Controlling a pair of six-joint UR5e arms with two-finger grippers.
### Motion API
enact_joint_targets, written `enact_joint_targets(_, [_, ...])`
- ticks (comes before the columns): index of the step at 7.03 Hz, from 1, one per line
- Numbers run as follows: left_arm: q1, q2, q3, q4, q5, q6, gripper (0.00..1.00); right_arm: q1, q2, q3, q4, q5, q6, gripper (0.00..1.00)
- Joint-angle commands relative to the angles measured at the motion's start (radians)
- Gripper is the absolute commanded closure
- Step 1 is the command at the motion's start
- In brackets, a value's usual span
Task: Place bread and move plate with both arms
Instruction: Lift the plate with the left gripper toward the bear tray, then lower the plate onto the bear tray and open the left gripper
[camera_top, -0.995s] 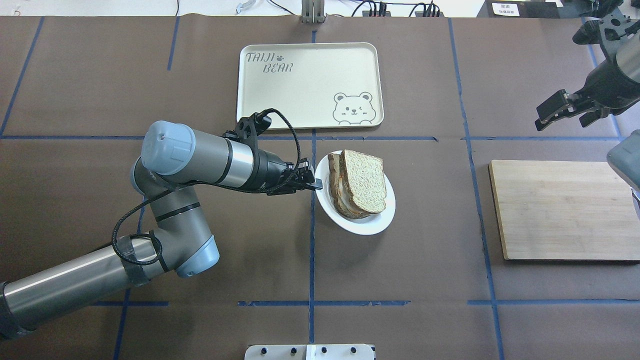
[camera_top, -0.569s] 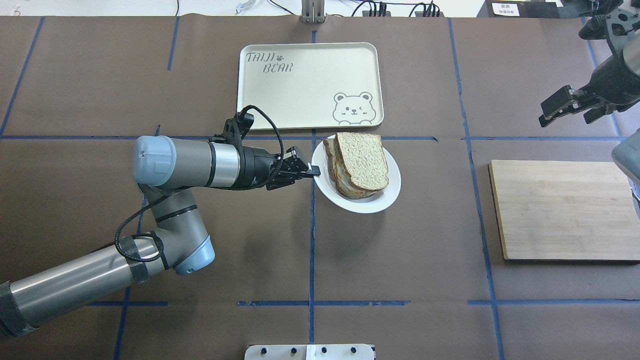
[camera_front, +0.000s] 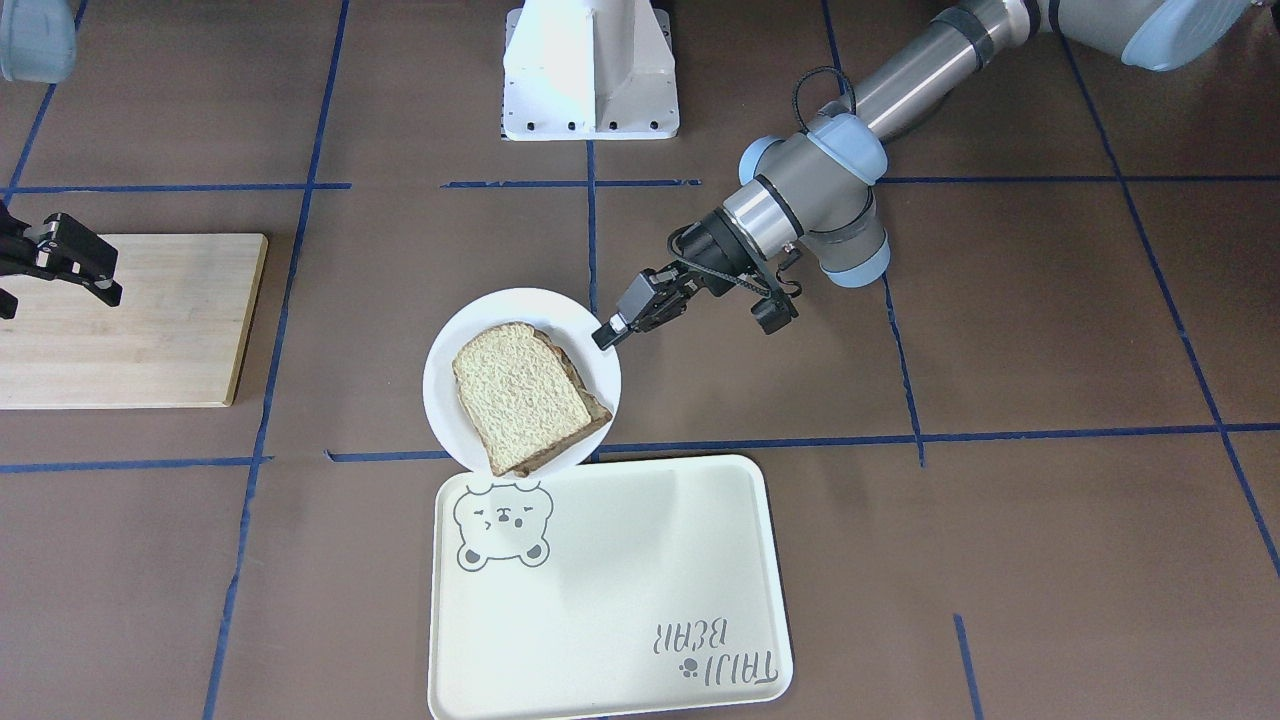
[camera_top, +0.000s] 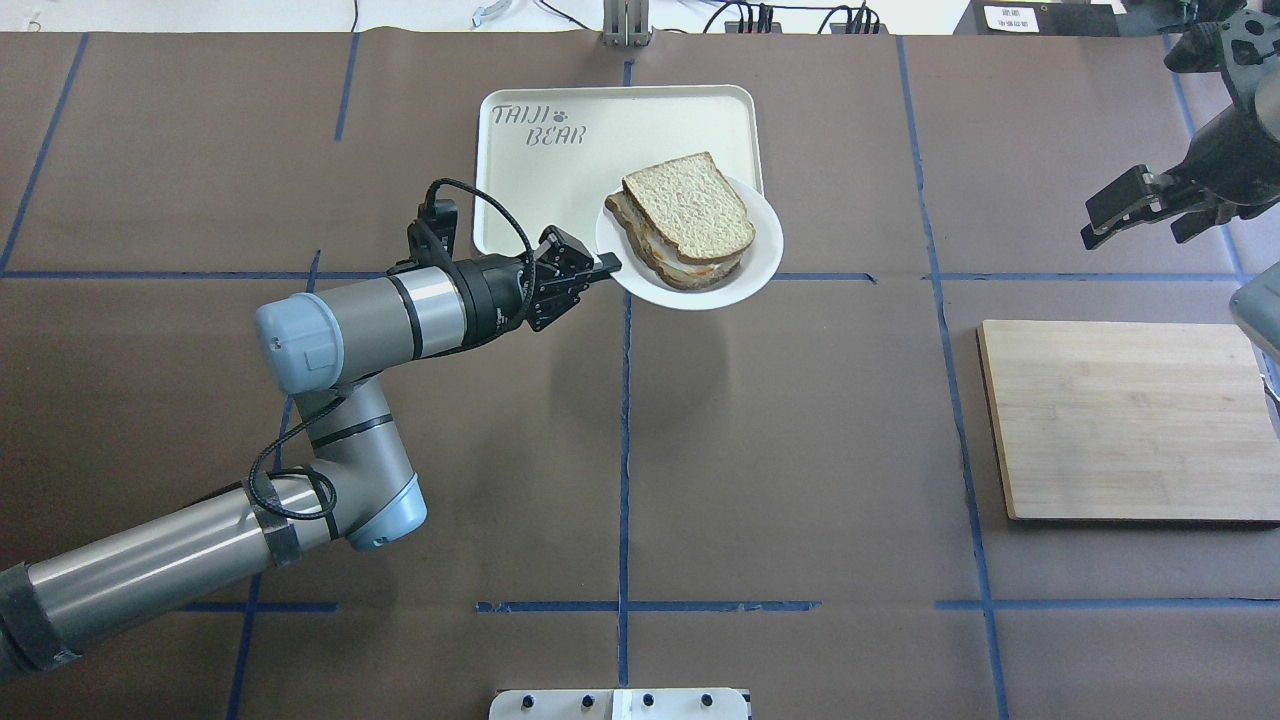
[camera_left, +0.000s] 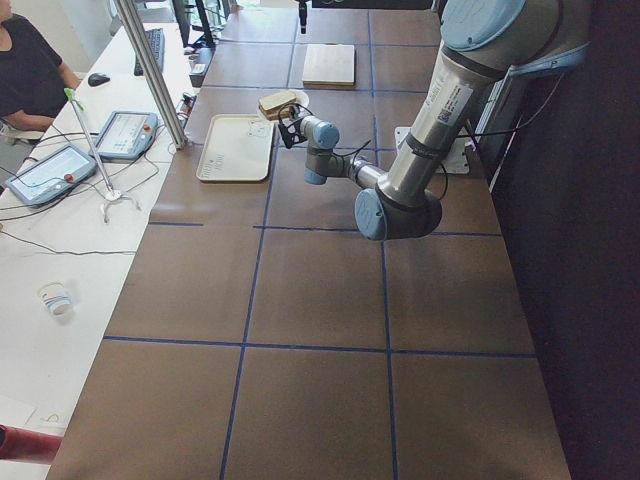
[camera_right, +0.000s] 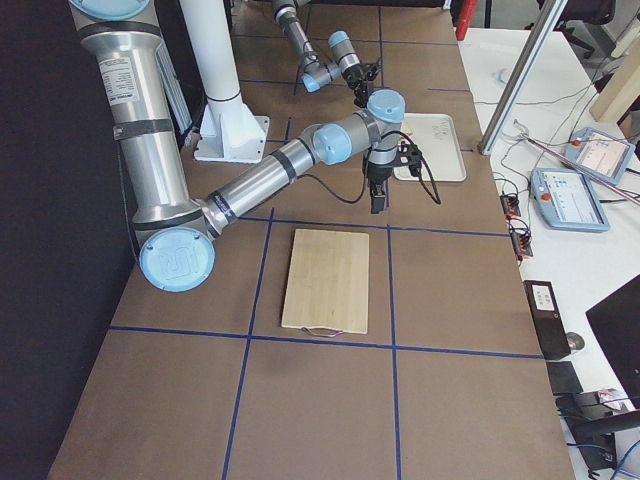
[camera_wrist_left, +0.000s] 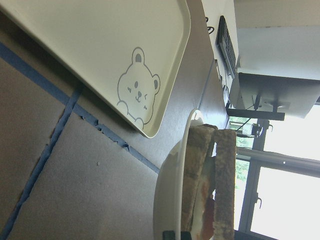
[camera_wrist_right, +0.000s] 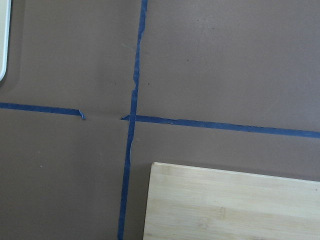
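The robot's left gripper will release the white plate on the cream bear tray (camera_front: 602, 571) (camera_wrist_left: 103, 24), between the bear face and the lettering.
The white plate (camera_top: 762, 258) carries a stack of bread slices; the plain wholemeal bread (camera_top: 690, 214) lies on top, with a slice with egg showing beneath it. My left gripper (camera_top: 606, 264) is shut on the plate's left rim and holds it in the air over the near right corner of the tray (camera_top: 560, 180). In the front view the plate (camera_front: 500, 305), the bread (camera_front: 520, 392) and my left gripper (camera_front: 608, 334) show at the tray's edge. The left wrist view shows the plate (camera_wrist_left: 172, 200) edge-on with the bread (camera_wrist_left: 225, 185). My right gripper (camera_top: 1140, 222) is open and empty, far right.
The cream bear tray (camera_front: 610, 590) lies at the far middle of the table. A wooden cutting board (camera_top: 1125, 420) lies at the right, also in the right wrist view (camera_wrist_right: 230, 205). Blue tape lines cross the brown table cover. An operator sits beyond the table's far side.
My left gripper has lifted the plate with the bread and carried it away from the robot, over the tray's near right corner. The right gripper has drifted slightly up and right.
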Motion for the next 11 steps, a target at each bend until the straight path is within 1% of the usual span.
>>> enact_joint_targets(1, [-0.005, 0.001, 0.082, -0.034, 0.139, -0.004, 0.99, 0.000, -0.001, 0.007, 0.000, 0.003, 0.001, 0.00])
enact_joint_targets(3, [-0.021, -0.015, 0.126, -0.031, 0.162, -0.004, 0.99, 0.000, -0.002, 0.004, 0.000, 0.001, 0.001, 0.00])
enact_joint_targets(4, [-0.029, -0.045, 0.173, -0.026, 0.174, -0.006, 0.99, -0.001, -0.003, 0.000, 0.000, 0.000, 0.001, 0.00])
enact_joint_targets(6, [-0.048, -0.134, 0.318, -0.019, 0.187, -0.042, 0.99, -0.001, -0.015, 0.001, 0.000, 0.001, 0.001, 0.00])
enact_joint_targets(7, [-0.051, -0.149, 0.351, -0.006, 0.188, -0.059, 0.99, -0.001, -0.015, 0.001, 0.000, 0.001, 0.001, 0.00])
enact_joint_targets(8, [-0.051, -0.171, 0.365, 0.023, 0.188, -0.059, 0.98, -0.001, -0.015, 0.000, 0.000, 0.001, 0.001, 0.00])
enact_joint_targets(11, [-0.051, -0.196, 0.400, 0.035, 0.185, -0.061, 0.96, -0.001, -0.020, -0.003, 0.000, 0.001, 0.001, 0.00])
